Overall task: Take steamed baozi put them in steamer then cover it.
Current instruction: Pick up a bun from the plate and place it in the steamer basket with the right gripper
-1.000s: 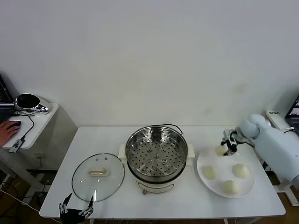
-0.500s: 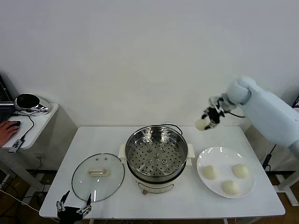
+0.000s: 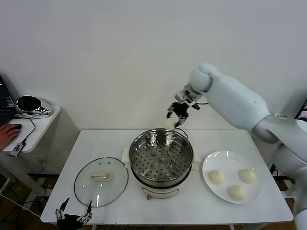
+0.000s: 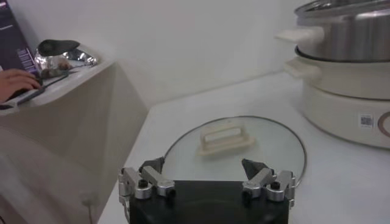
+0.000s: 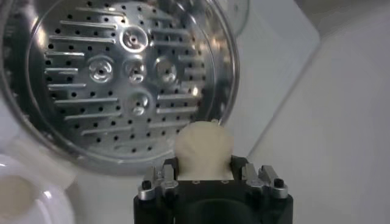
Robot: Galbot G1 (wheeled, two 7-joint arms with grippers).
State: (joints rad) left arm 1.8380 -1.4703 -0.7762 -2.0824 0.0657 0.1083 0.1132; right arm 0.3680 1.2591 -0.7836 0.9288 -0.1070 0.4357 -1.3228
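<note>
I should release the baozi, held above the steamer's far rim, with my right gripper on the far part of the steamer's perforated tray [image 3: 155, 145] [image 5: 189, 95], a little toward the glass cover.
My right gripper [image 3: 172, 120] [image 5: 204, 159] is shut on one cream-white baozi [image 3: 169, 124] [image 5: 203, 146] and holds it in the air above the far rim of the steamer [image 3: 161, 159] [image 5: 122, 79]. The steamer's perforated tray has no bun on it. Three more baozi [image 3: 217, 177] lie on the white plate [image 3: 206, 165] to the right of the steamer. The glass cover [image 3: 100, 181] [image 4: 234, 149] with its cream handle lies flat on the table left of the steamer. My left gripper [image 3: 73, 214] [image 4: 206, 172] hangs open at the table's front edge, just short of the cover.
The white table's front edge [image 3: 163, 223] runs close to the cover and the steamer base. A low side table [image 3: 29, 127] at the far left carries a round device, a cable and a person's hand on a mouse. A white wall stands behind.
My right arm has lifted one baozi off the plate, swung it up and leftward, and now holds it over the steamer's far rim. The left gripper has shifted slightly to the left.
</note>
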